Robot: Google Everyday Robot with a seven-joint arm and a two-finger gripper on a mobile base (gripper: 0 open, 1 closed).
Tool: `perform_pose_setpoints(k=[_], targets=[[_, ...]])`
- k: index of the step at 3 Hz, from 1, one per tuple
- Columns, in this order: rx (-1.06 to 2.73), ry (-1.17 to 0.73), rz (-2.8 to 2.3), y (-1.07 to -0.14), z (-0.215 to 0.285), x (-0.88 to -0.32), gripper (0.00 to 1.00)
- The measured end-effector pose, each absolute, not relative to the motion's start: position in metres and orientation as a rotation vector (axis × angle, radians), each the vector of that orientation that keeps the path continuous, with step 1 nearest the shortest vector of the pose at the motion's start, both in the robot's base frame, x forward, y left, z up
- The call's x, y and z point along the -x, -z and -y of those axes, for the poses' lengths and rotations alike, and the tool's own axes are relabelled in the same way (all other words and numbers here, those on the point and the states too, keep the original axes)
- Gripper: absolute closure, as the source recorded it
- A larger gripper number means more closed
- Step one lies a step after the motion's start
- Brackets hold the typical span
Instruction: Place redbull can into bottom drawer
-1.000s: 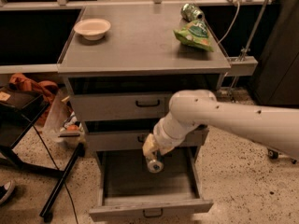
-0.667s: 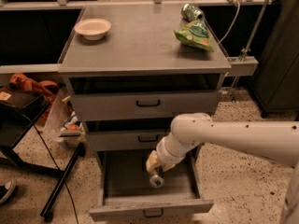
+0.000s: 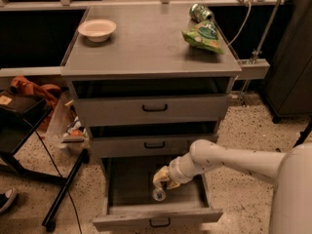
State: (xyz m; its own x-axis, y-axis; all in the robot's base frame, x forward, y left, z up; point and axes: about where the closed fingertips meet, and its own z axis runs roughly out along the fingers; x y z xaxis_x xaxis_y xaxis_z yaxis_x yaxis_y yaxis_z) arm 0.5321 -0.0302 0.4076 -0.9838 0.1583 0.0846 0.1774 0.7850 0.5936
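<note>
Next, I release the redbull can on the bottom drawer's inside, straight (image 3: 158, 186) behind its dark handle.
The bottom drawer (image 3: 127, 180) of the grey cabinet is pulled open, with its small dark handle on the front panel (image 3: 159, 223). My gripper (image 3: 163, 181) reaches down into the drawer from the right on the white arm (image 3: 229, 159). It is shut on the redbull can (image 3: 159, 194), of which mostly the silvery end shows just below the yellowish fingers (image 3: 162, 175). The can hangs low inside the drawer, near its front middle. I cannot tell if it touches the drawer floor.
Two shallower drawers (image 3: 155, 108) (image 3: 154, 145) sit above, slightly ajar. On the cabinet top are a white bowl (image 3: 97, 29), a green can (image 3: 201, 12) and a green snack bag (image 3: 204, 35). A black stand (image 3: 64, 191) and clutter are at the left, a dark cabinet (image 3: 292, 57) at the right.
My arm has moved almost straight down with the can, from the level of the middle drawer's front into the open bottom drawer.
</note>
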Motion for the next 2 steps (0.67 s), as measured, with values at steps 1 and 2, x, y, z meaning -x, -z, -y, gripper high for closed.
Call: perform_pose_setpoints(k=[1,2], targets=[[0.320,0.994,2.871,-0.3716,0.0232,-0.5191,1.00],[0.320,0.994,2.871,-0.3714,0.0231,-0.5188,1.00]])
